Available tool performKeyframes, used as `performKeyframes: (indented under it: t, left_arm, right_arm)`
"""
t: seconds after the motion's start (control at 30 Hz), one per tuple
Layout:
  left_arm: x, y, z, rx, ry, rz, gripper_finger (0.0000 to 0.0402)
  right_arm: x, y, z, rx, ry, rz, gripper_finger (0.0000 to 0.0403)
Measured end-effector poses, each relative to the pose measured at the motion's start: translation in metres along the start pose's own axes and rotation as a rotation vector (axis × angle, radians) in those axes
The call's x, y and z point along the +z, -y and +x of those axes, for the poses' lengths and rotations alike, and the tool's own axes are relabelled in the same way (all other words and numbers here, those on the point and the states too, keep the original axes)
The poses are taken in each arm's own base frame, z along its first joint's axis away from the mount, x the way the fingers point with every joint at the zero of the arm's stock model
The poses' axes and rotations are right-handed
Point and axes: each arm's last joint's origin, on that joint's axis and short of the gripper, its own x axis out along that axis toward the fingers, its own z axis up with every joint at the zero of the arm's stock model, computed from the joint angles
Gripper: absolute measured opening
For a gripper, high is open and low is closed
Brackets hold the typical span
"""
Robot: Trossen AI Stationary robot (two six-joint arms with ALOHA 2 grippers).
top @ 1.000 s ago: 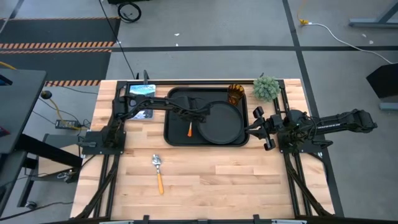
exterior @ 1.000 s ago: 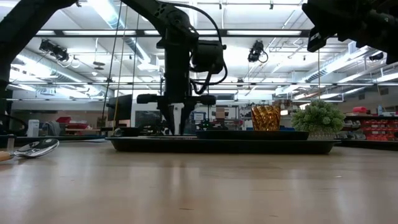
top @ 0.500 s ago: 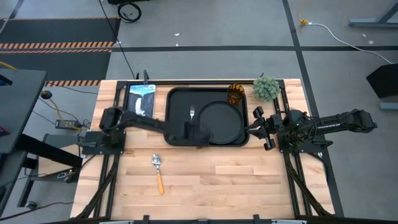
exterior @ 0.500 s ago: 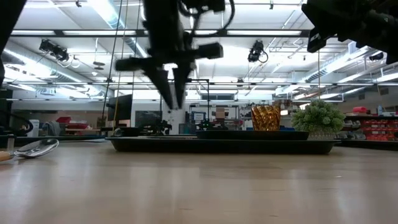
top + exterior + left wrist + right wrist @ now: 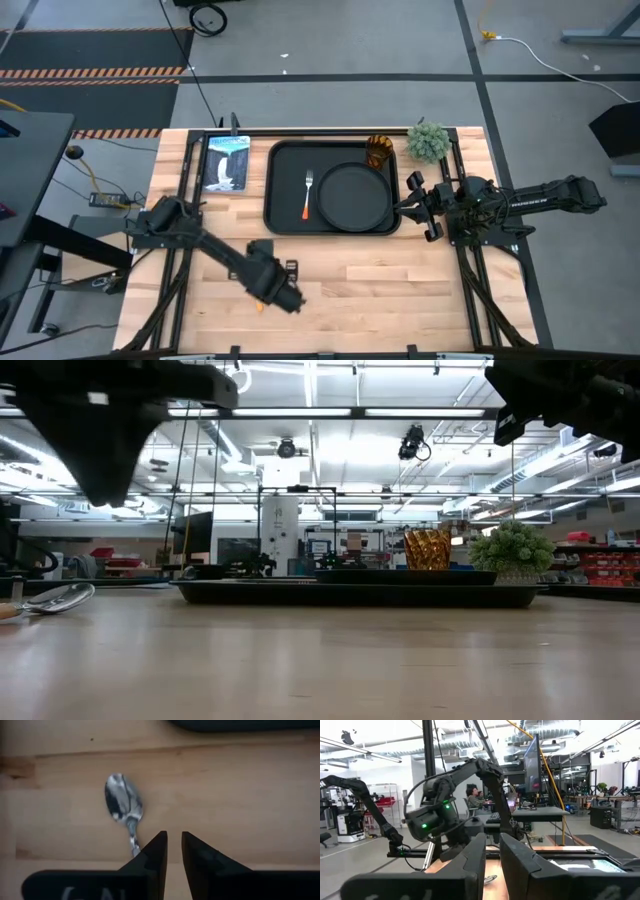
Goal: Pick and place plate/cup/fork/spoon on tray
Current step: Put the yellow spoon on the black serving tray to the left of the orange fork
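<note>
The spoon lies at a slant beside the nearly closed fingers of my left gripper, so next I open them, move over and line up to take the spoon's yellow handle (image 5: 260, 306).
The black tray (image 5: 280, 215) lies at the table's far middle. On it lie the round black plate (image 5: 354, 196) and, left of the plate, the fork (image 5: 307, 195) with its tines toward the far edge. The amber cup (image 5: 379, 152) stands at the tray's far right corner and also shows in the low view (image 5: 427, 549). The spoon (image 5: 123, 805) lies on the bare wood near the tray, bowl toward it. My left gripper (image 5: 174, 855) hovers above the spoon's handle, pointing down, fingers close together and empty. My right gripper (image 5: 408, 207) waits right of the tray, shut and empty.
A small green plant (image 5: 428, 140) stands at the far right, beside the cup. A flat picture card (image 5: 226, 162) lies at the far left. Bare wood spreads between the tray and the table's near edge. A person sits in the room behind (image 5: 476, 800).
My left gripper has left the fork lying on the tray left of the plate. It has risen, then swung toward the table's near edge and a little left, and now stands over the spoon.
</note>
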Motion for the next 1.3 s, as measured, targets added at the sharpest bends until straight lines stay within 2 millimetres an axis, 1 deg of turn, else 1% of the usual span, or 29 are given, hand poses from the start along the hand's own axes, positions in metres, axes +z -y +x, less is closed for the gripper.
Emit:
performKeyframes:
  t: [0.1,0.23,0.3,0.43,0.53,0.63,0.67,0.73,0.8,0.9,1.0,1.2,1.3]
  left_arm:
    - [-0.012,-0.009,-0.005,-0.007,0.009,-0.016,0.0058]
    - [-0.025,-0.026,-0.011,0.029,0.050,-0.035,0.0040]
    - [-0.028,-0.032,-0.013,0.044,0.064,-0.023,0.0027]
    - [-0.028,-0.033,-0.012,0.051,0.078,-0.020,0.0007]
    - [-0.030,-0.036,0.003,0.066,0.082,-0.018,0.0006]
    - [-0.036,-0.040,0.020,0.048,0.015,-0.043,0.0008]
    - [-0.037,-0.038,0.024,0.027,-0.007,-0.057,0.0008]
    - [-0.040,-0.035,0.030,0.000,-0.032,-0.075,0.0008]
    - [-0.039,-0.032,0.031,-0.009,-0.055,-0.091,0.0010]
    - [-0.037,-0.028,0.032,-0.017,-0.071,-0.112,0.0020]
    - [-0.036,-0.028,0.033,0.003,-0.087,-0.119,0.0041]
    - [-0.038,-0.036,0.032,0.124,-0.156,-0.108,0.0105]
    - [-0.042,-0.036,0.031,0.113,-0.170,-0.099,0.0129]
  right_arm:
    - [0.000,0.000,0.000,0.000,0.000,0.000,0.0064]
    - [0.000,0.000,0.000,0.000,0.001,-0.001,0.0064]
    - [0.000,0.000,0.000,0.000,0.001,-0.001,0.0064]
    - [0.000,0.000,0.000,0.004,0.005,-0.002,0.0064]
    - [0.001,0.000,0.000,0.007,0.005,-0.002,0.0064]
    - [0.001,-0.001,0.000,0.024,0.004,-0.002,0.0064]
    - [0.001,-0.001,0.000,0.027,0.004,-0.001,0.0064]
    - [0.001,-0.001,0.000,0.030,0.004,-0.001,0.0064]
    - [0.001,-0.001,0.000,0.030,0.004,-0.002,0.0064]
    - [0.001,-0.001,0.000,0.033,0.004,-0.003,0.0064]
    - [0.001,-0.001,0.000,0.035,0.004,-0.002,0.0064]
    - [0.000,-0.002,0.000,0.062,-0.005,0.000,0.0064]
    - [0.000,-0.002,0.000,0.062,-0.004,-0.007,0.0064]
